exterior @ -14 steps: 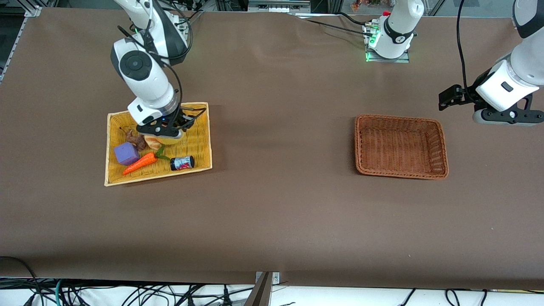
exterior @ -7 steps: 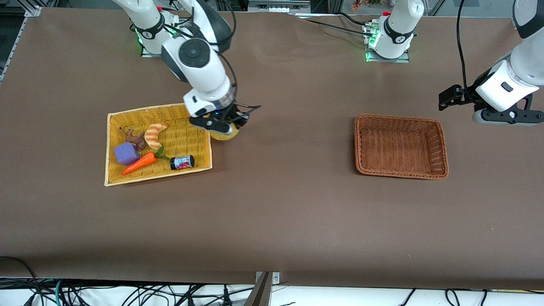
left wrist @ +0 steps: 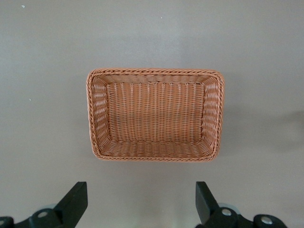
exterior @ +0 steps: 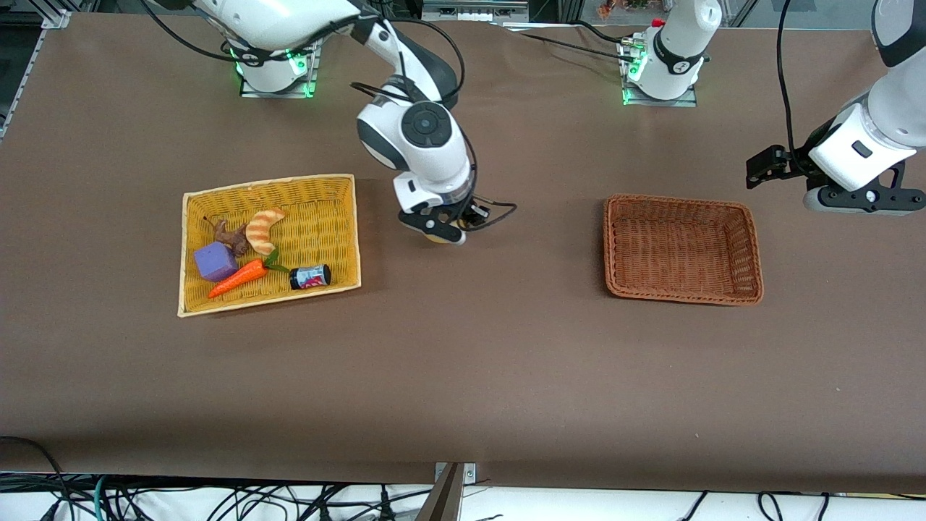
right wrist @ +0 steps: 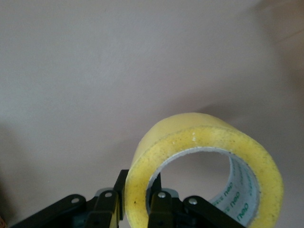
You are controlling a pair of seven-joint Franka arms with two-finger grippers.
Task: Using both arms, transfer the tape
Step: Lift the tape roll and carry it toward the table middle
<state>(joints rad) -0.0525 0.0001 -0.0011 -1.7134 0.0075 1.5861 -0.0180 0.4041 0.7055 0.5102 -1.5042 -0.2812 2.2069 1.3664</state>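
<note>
Next, my right gripper sets the tape down on the bare table (exterior: 481, 239) between the baskets, closer to the yellow basket.
My right gripper (exterior: 441, 231) is shut on the tape (exterior: 437, 236), a yellowish roll with a grey-white core, and holds it over the bare brown table between the two baskets. In the right wrist view the tape (right wrist: 209, 161) fills the lower part, its wall pinched between my right gripper's (right wrist: 137, 199) fingers, one inside the ring and one outside. My left gripper (exterior: 767, 165) waits up in the air beside the brown basket (exterior: 752, 246) toward the left arm's end. In the left wrist view my left gripper (left wrist: 141, 202) is open and empty, over the table next to the brown basket (left wrist: 95, 114).
A yellow basket (exterior: 340, 217) toward the right arm's end holds a croissant (exterior: 262, 226), a purple block (exterior: 214, 261), a carrot (exterior: 239, 278), a small black can (exterior: 310, 277) and a brown figure (exterior: 230, 236). The brown basket holds nothing.
My right arm lifted the tape out of the yellow basket and carried it toward the middle of the table, uncovering the croissant. The left arm has not moved.
</note>
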